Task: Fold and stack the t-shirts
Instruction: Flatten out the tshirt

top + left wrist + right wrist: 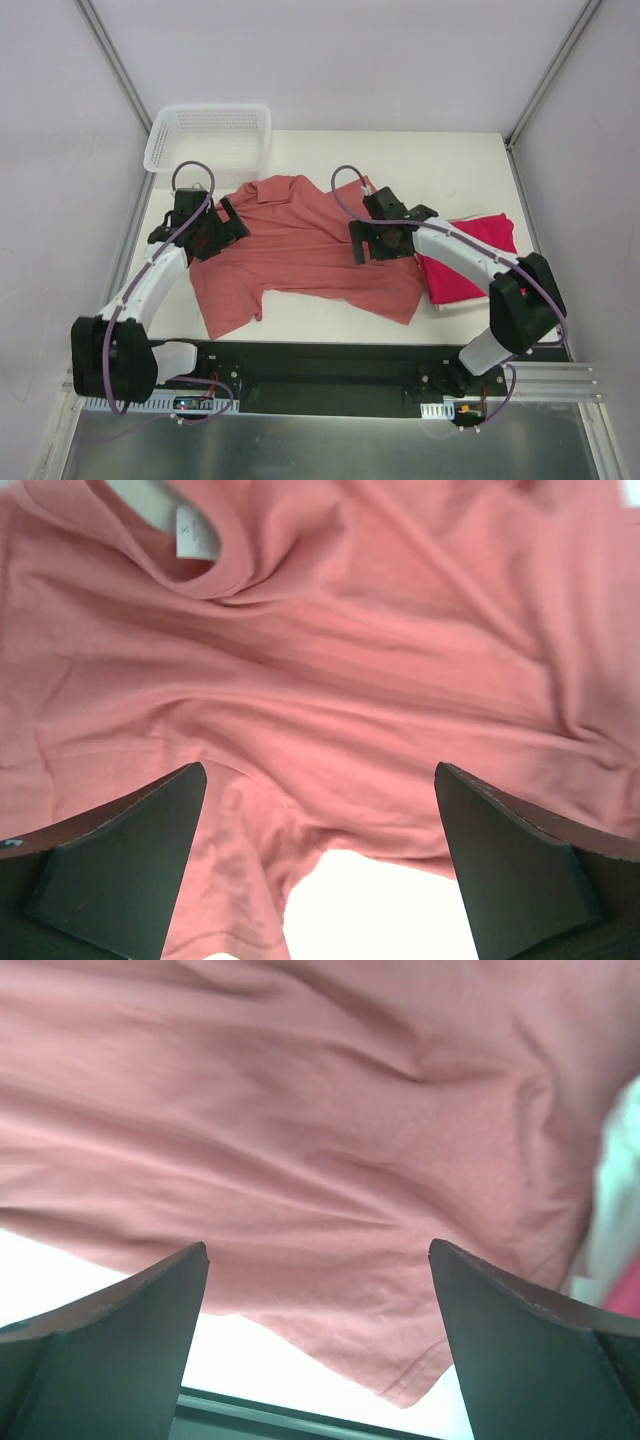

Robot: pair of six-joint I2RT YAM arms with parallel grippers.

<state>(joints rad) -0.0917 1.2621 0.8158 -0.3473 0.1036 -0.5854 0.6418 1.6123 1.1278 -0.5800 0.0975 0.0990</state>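
Note:
The salmon-pink t-shirt has a cuff on its near-side sleeve. My left gripper goes there next and grabs that cuff by the corner (209,332) closest to the black base rail.
The salmon-pink t-shirt (300,250) lies spread and wrinkled across the middle of the white table. Its collar with a white label (195,535) shows in the left wrist view, and its hem corner (400,1380) in the right wrist view. The crimson-magenta t-shirt (470,255) lies folded at the right, partly under the right arm. My left gripper (222,228) is open over the shirt's left sleeve area (230,870). My right gripper (380,240) is open above the shirt's right part. Neither holds anything.
A white plastic mesh basket (210,135) stands at the back left of the table (430,155). The black base rail (320,370) runs along the near edge. Grey walls enclose the table on both sides.

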